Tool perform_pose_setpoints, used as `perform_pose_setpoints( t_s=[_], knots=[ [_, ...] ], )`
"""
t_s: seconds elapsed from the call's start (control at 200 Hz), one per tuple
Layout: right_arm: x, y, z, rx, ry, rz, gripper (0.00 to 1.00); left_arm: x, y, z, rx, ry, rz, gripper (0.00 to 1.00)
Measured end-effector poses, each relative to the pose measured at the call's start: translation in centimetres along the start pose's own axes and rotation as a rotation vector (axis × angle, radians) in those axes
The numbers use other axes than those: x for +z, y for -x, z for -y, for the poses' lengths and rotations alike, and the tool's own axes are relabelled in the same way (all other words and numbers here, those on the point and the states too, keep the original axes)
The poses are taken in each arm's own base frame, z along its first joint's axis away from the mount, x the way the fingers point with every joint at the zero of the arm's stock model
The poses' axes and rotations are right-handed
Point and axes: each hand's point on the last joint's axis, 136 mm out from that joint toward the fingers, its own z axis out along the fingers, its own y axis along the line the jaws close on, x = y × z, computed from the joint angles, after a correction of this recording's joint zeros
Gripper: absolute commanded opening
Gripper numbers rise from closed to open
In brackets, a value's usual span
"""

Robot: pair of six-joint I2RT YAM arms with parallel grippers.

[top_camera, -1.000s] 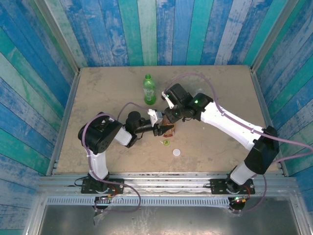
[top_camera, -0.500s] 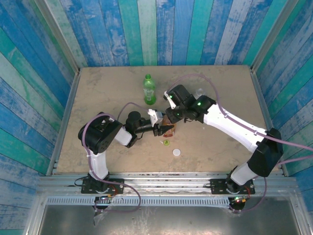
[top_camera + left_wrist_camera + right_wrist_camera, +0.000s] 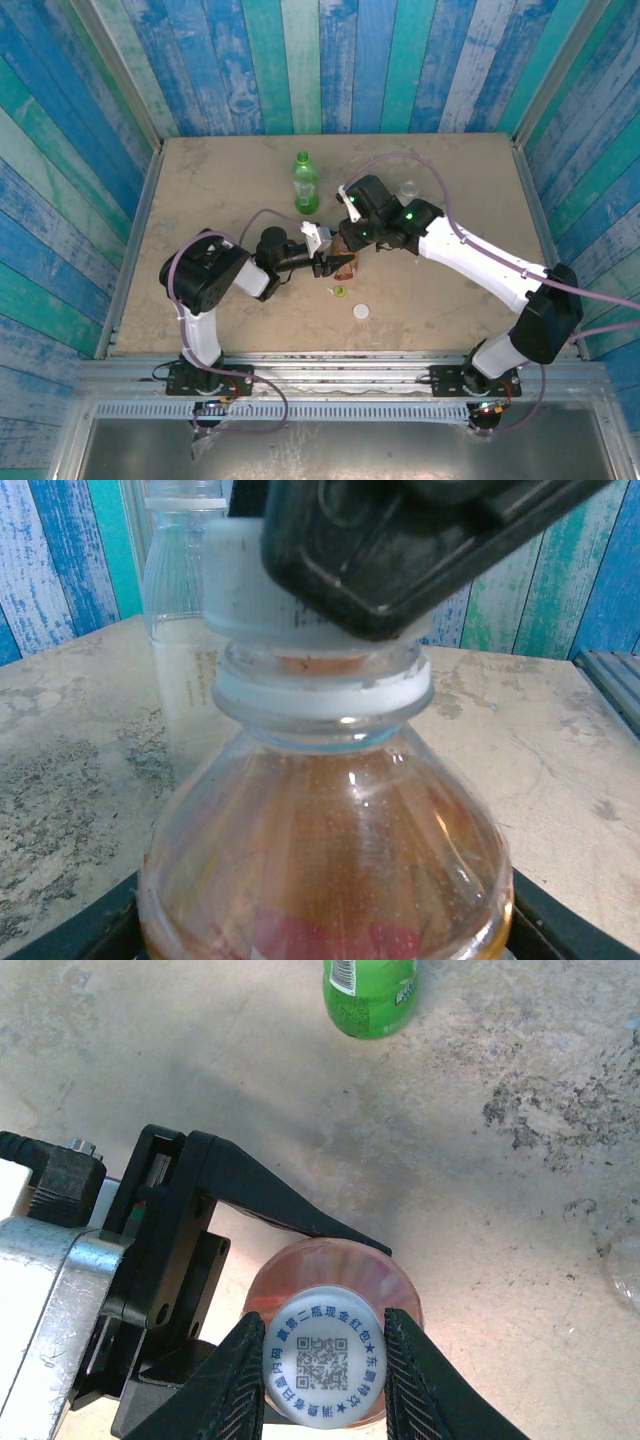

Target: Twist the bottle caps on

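My right gripper should open, turn back and grip the cap (image 3: 324, 1357) for another twist, since the white cap sits with a gap above the neck ring.
The amber-orange bottle (image 3: 346, 266) with a red label stands upright mid-table, and my left gripper (image 3: 334, 263) is shut on its body (image 3: 330, 860). A white cap (image 3: 325, 1357) printed with blue text and a QR code sits on its neck. My right gripper (image 3: 325, 1360) is shut on that cap from above, one finger on each side. In the left wrist view the cap (image 3: 250, 605) sits above the neck ring under the dark right finger (image 3: 400, 550). A yellow-green cap (image 3: 339, 291) and a second white cap (image 3: 360, 311) lie loose on the table in front.
The green bottle (image 3: 305, 185) stands upright behind the grippers, also in the right wrist view (image 3: 370, 995). The clear bottle (image 3: 408, 190) stands at the back right, just behind the amber one in the left wrist view (image 3: 185, 630). Blue plank walls enclose the table.
The right wrist and forearm have turned slightly around the cap. The left arm and the amber bottle have stayed still.
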Motion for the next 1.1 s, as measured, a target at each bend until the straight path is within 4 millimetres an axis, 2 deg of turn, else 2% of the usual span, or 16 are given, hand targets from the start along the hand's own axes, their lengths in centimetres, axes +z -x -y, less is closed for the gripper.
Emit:
perform_pose_setpoints(
  t_s=[0.265,0.436,0.641,0.796,0.926,1.101],
  knots=[
    [-0.1,-0.3,-0.1,-0.019,0.002,-0.012,0.6,0.0,0.0,0.0,0.008,-0.001,0.001,0.58],
    [-1.1,-0.7,-0.1,-0.043,0.014,0.002,0.7,-0.1,0.1,0.1,0.009,-0.004,0.004,0.59],
    [-4.8,0.4,-0.2,-0.096,0.04,0.097,0.73,-0.3,0.0,0.4,0.006,-0.016,0.008,0.58],
    [-7.0,0.8,-0.1,-0.204,0.066,0.161,0.73,-0.4,0.0,0.7,0.013,-0.034,0.006,0.59],
    [-7.6,0.7,0.3,-0.32,0.123,0.187,0.73,-0.6,-0.1,0.9,0.023,-0.047,0.008,0.59],
    [-6.7,-0.3,0.4,-0.424,0.211,0.204,0.67,-0.7,-0.1,1.2,0.032,-0.059,0.011,0.59]
  ],
)
